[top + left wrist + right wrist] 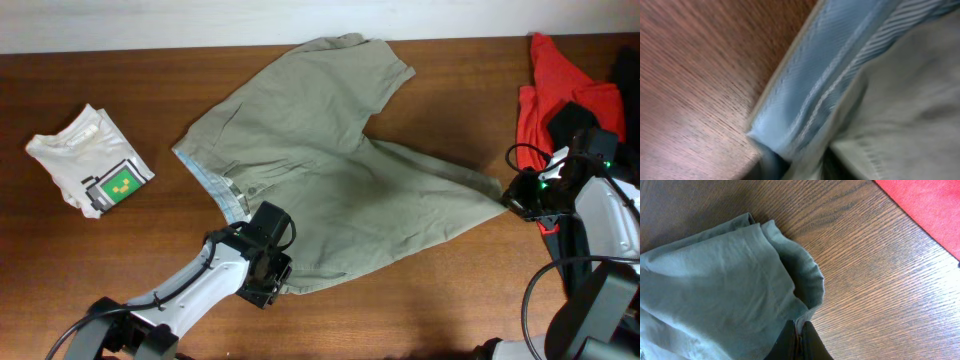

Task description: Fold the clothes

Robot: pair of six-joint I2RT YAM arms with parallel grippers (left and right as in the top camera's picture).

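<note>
My right gripper needs to let go of the leg hem on top of the other leg of the khaki clothes.
The khaki clothes (340, 170) lie spread over the middle of the wooden table, one leg toward the back and one toward the right. My left gripper (268, 278) sits at the near end of the waistband. The left wrist view is blurred; it shows the pale blue waistband lining (810, 75) running down between my dark fingers (800, 167), which look shut on it. My right gripper (512, 197) is at the tip of the right leg. In the right wrist view its fingers (801, 337) are shut on the folded hem of the khaki cloth (715, 270).
A small folded white T-shirt with a green print (90, 160) lies at the left. A red garment (560, 90) (925, 205) and a black one (625, 75) lie at the back right, just behind my right arm. Bare wood (430, 290) runs along the front.
</note>
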